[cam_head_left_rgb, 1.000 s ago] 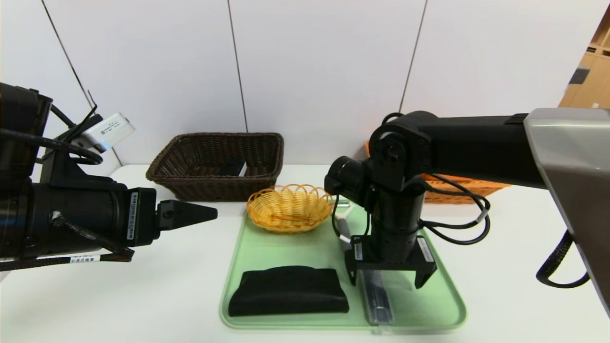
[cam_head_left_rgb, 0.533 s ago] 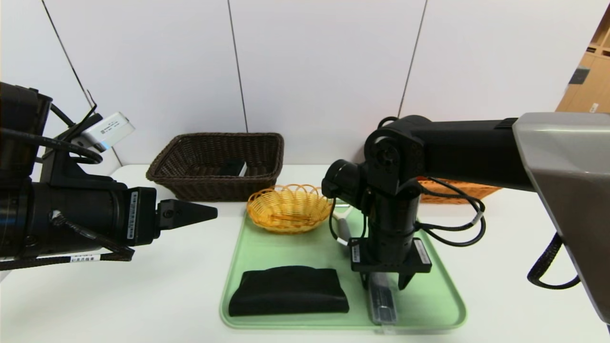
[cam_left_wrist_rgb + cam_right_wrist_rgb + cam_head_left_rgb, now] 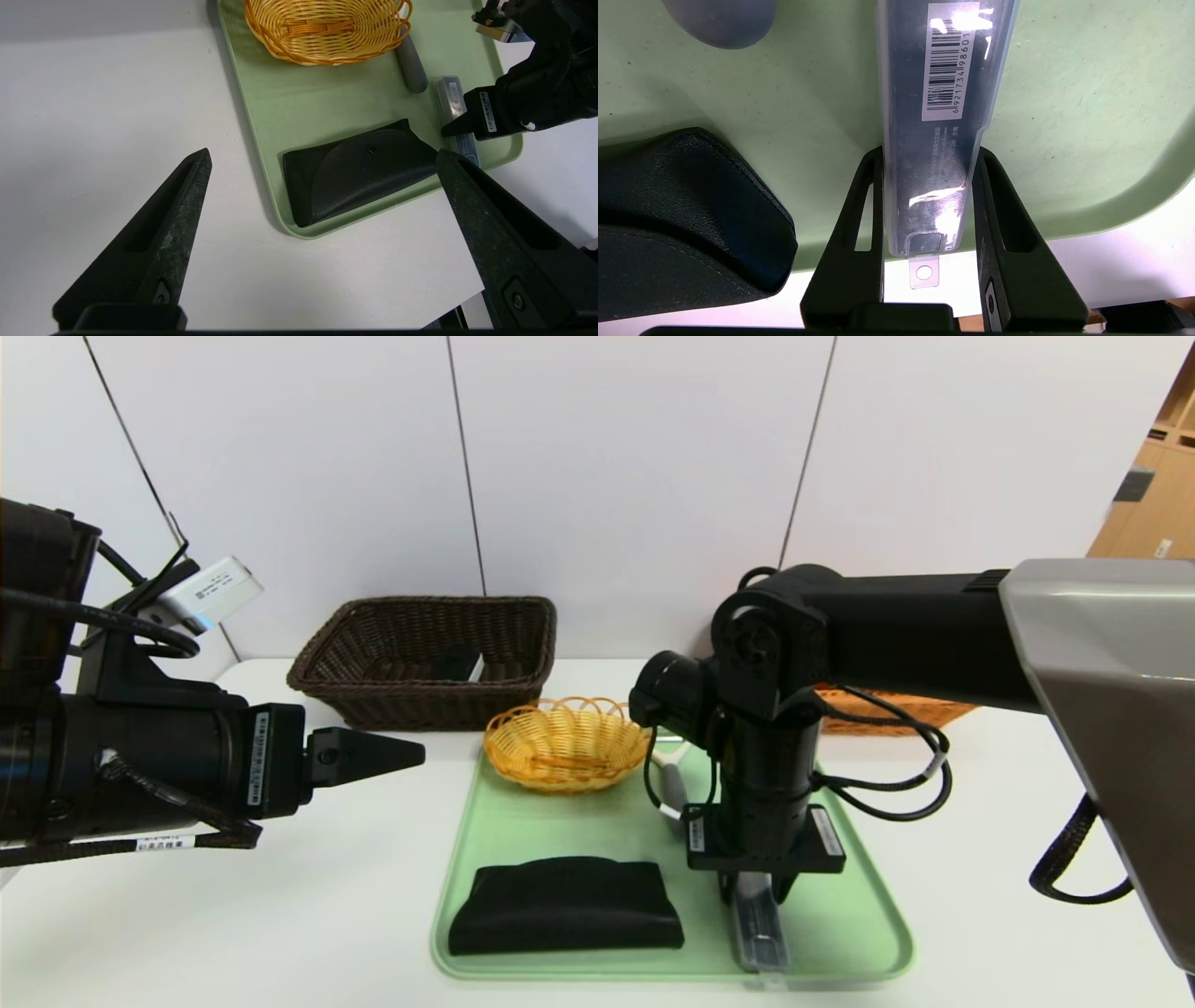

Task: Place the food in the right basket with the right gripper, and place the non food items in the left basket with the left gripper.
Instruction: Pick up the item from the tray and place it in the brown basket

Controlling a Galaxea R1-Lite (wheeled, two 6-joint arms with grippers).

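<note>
I need to use my right gripper to place the grey case in the dark brown basket [image 3: 515,651], beside the white-edged dark item.
My right gripper [image 3: 754,891] points down over the green tray [image 3: 560,812] and is shut on the slim grey case with a barcode [image 3: 761,933]; in the right wrist view its fingers [image 3: 873,196] press both long sides of the case [image 3: 943,70], which rests on the tray. The black pouch [image 3: 565,919] lies on the tray beside it. The grey-handled peeler [image 3: 670,779] lies behind the gripper. My left gripper [image 3: 373,756] hovers open and empty over the table left of the tray. The dark brown basket [image 3: 420,658] stands at the back left. The orange-tan basket [image 3: 896,709] is mostly hidden behind my right arm. No food is in view.
A small round yellow basket [image 3: 567,742] stands empty at the tray's far end. A dark item with a white edge [image 3: 457,663] lies in the dark brown basket. In the left wrist view the pouch [image 3: 359,172] and the tray's near corner [image 3: 289,228] lie ahead.
My right gripper's fingers went from wide open to shut on the slim grey case, which shifted slightly. My left arm has not moved.
</note>
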